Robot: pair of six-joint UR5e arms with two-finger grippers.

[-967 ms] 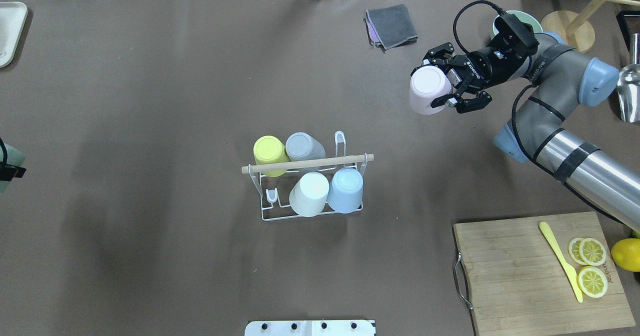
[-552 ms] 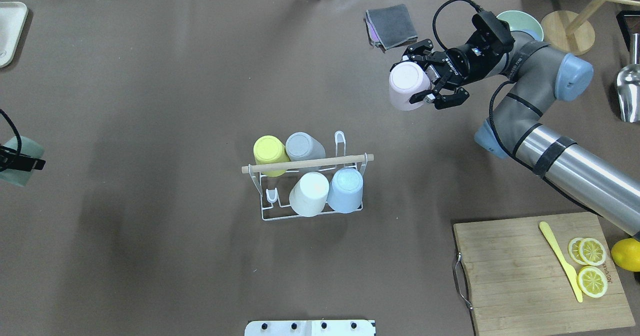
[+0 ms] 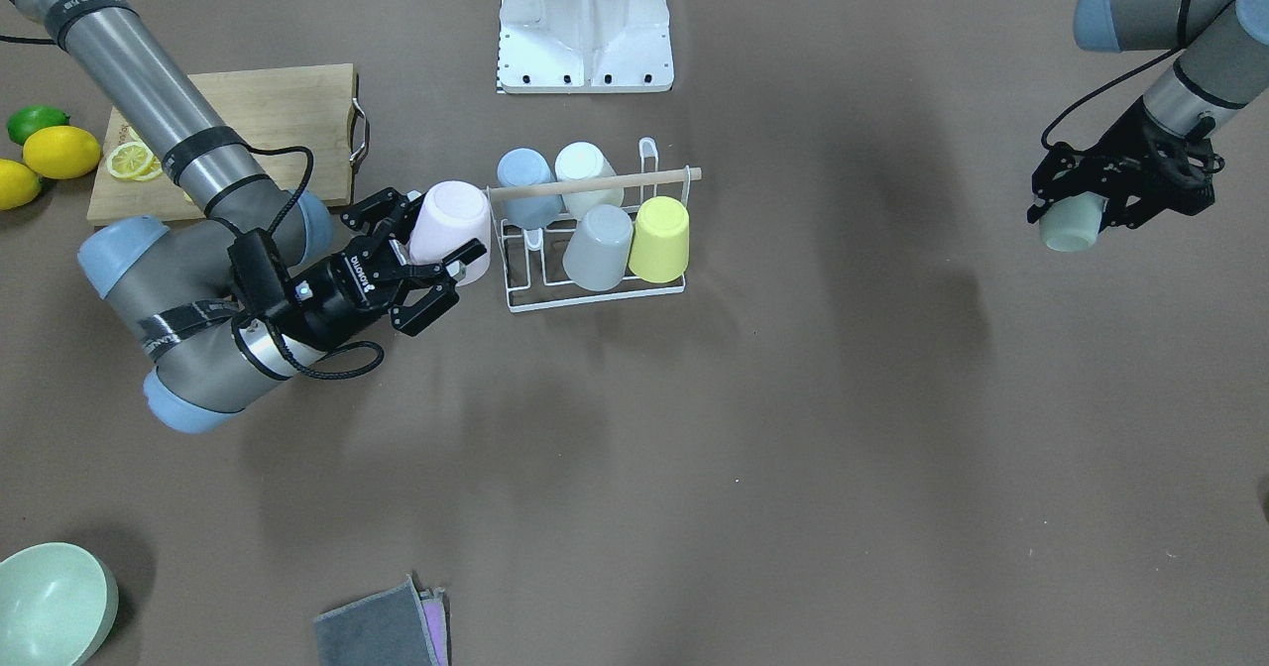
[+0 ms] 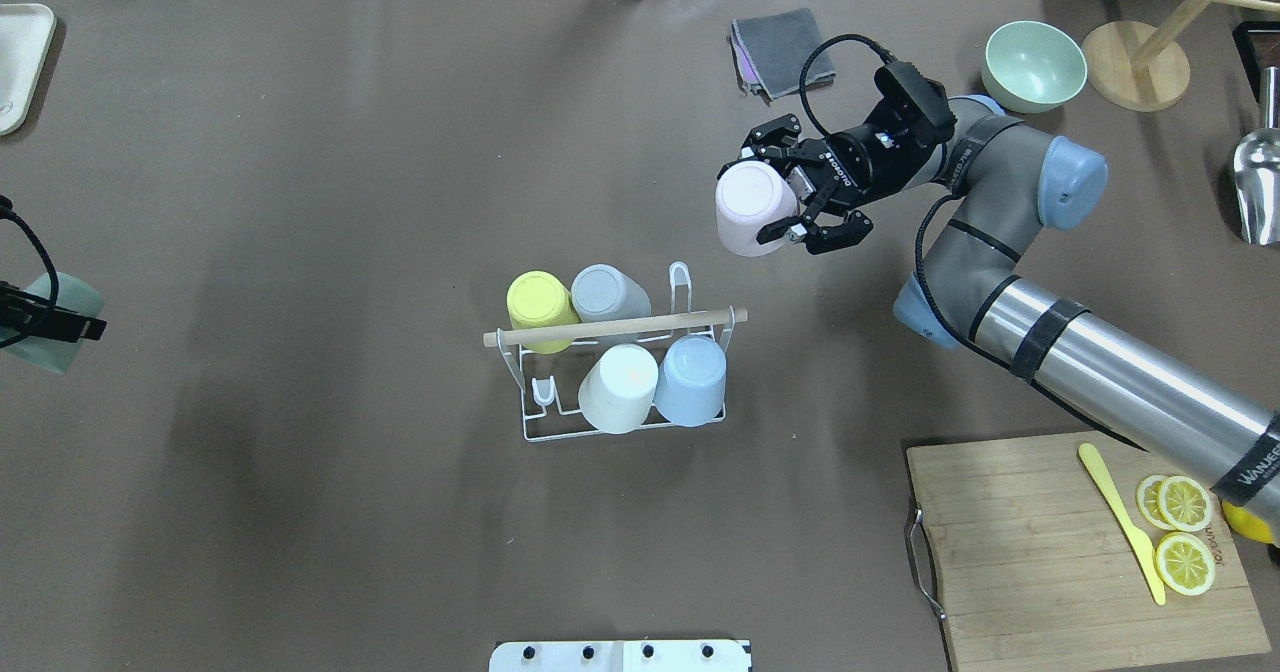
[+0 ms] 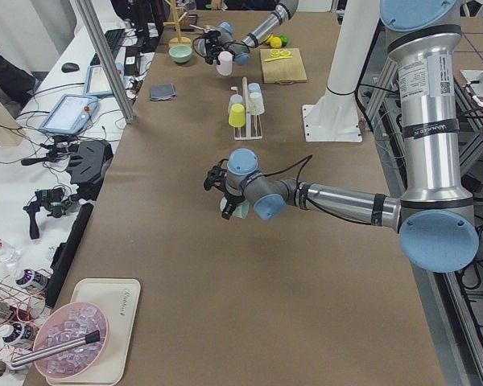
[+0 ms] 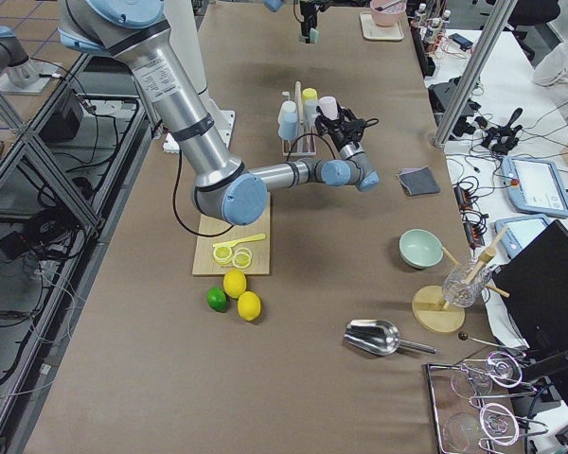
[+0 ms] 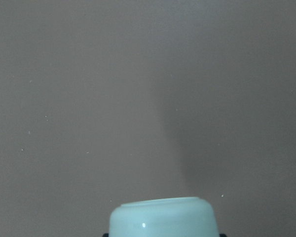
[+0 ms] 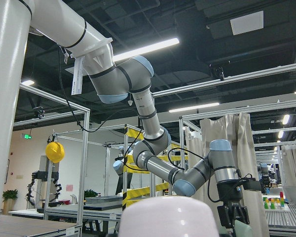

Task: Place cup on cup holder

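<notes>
My right gripper sets the pink cup over the empty peg [image 3: 532, 231] beside the grey cup next.
The cup holder [image 4: 540, 430] is a white wire rack with a wooden rod [image 4: 615, 329] across its top, at the table's middle. It carries a yellow, a grey, a white and a blue cup upside down; it also shows in the front-facing view [image 3: 595, 299]. My right gripper [image 4: 790, 202] is shut on a pink cup [image 4: 750, 207], held bottom-up above the table, behind and to the right of the rack. In the front-facing view the pink cup [image 3: 451, 225] is close beside the rack's end. My left gripper [image 4: 40, 317] is shut on a mint green cup [image 4: 62, 337] at the far left edge.
A wooden cutting board [image 4: 1040, 552] with lemon slices and a yellow knife lies front right. A green bowl [image 4: 1035, 52], a grey cloth [image 4: 785, 52], a wooden stand [image 4: 1135, 77] and a metal scoop [image 4: 1258, 187] are at the back right. A white tray [image 4: 20, 62] is back left.
My right arm has carried the pink cup leftward and nearer the rack, uncovering the green bowl. My left gripper with the mint cup has moved a little rightward into view.
</notes>
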